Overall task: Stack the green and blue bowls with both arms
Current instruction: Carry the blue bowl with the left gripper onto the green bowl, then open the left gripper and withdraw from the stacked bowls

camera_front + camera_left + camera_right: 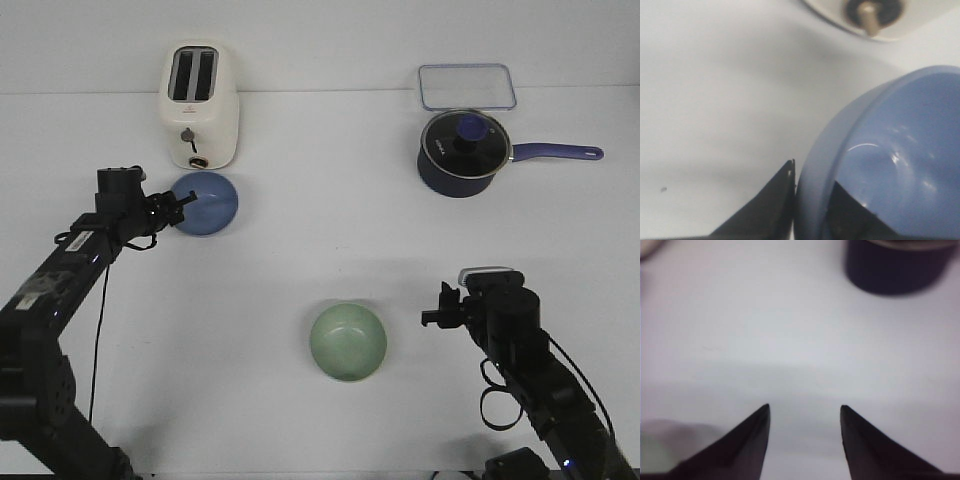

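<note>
Next, my left gripper releases the blue bowl inside the green bowl (348,342) near the table's front middle.
The periwinkle blue bowl (208,205) sits at the far left of the white table, just in front of the toaster. My left gripper (183,203) is shut on its near-left rim; in the left wrist view (813,172) one finger is outside the blue bowl (900,165) and the other inside it. The pale green bowl (347,342) rests upright near the front middle. My right gripper (432,315) is open and empty, just to the right of the green bowl and apart from it; in the right wrist view (805,407) there is only bare table between its fingers.
A cream toaster (198,105) stands behind the blue bowl and shows in the left wrist view (875,17). A dark navy saucepan with a glass lid (462,152) and a clear lidded container (466,86) are at the back right. The saucepan (897,265) lies ahead of the right gripper.
</note>
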Robot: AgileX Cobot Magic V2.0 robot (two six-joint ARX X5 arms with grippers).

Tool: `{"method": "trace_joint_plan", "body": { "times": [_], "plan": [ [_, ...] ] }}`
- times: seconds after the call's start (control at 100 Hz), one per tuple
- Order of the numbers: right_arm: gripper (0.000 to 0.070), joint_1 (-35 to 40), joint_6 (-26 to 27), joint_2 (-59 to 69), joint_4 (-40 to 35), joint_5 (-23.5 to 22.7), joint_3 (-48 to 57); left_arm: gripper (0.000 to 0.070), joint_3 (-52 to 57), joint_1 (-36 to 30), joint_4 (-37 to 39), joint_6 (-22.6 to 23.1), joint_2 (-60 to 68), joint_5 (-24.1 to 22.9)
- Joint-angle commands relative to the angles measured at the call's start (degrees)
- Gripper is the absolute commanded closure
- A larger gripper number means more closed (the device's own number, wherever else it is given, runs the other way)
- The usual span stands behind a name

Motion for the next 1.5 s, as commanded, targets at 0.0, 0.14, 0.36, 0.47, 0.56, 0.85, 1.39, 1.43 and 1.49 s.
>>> {"method": "trace_joint_plan", "body": {
  "times": [0.0,0.14,0.36,0.47,0.56,0.85,1.39,1.43,1.49],
  "plan": [
    [0.0422,-2.12,0.37,0.48,1.01,-0.11,-1.92,0.0686,1.16,-1.57,-2.64,4.0,-4.0,0.83],
    [0.0422,-5.9,0.28,0.48,1.22,-0.28,-4.28,0.0686,-0.63,-6.01,-7.78,6.8,-12.2,4.35],
    [0.0422,-7.41,-0.24,0.46,2.6,-3.06,-4.31,0.0686,-10.86,-18.8,-7.48,5.79,-24.33,9.77],
    [0.0422,-7.39,-0.28,0.44,2.71,-4.0,-4.31,0.0686,-13.35,-26.21,-7.15,5.42,-25.75,9.77],
    [0.0422,-7.39,-0.48,0.46,2.73,-4.74,-4.31,0.0686,-13.49,-31.8,-5.95,5.44,-24.68,9.75],
    [0.0422,-7.39,-0.61,0.44,2.69,-5.09,-4.31,0.0683,-13.49,-41.07,-0.77,5.57,-15.91,9.49],
    [0.0422,-7.39,-1.95,0.31,3.48,-5.18,-4.31,0.0295,-12.63,-34.16,-1.62,8.9,-24.26,2.38],
    [0.0423,-7.39,-2.14,0.24,4.15,-5.33,-4.31,0.035,-12.63,-32.2,-2.75,9.97,-26.53,-1.46],
    [0.0459,-7.39,-2.89,-0.15,5.95,-7.34,-4.31,0.0516,-12.63,-29.16,-4.17,12.57,-29.9,-8.15]
  ]
}}
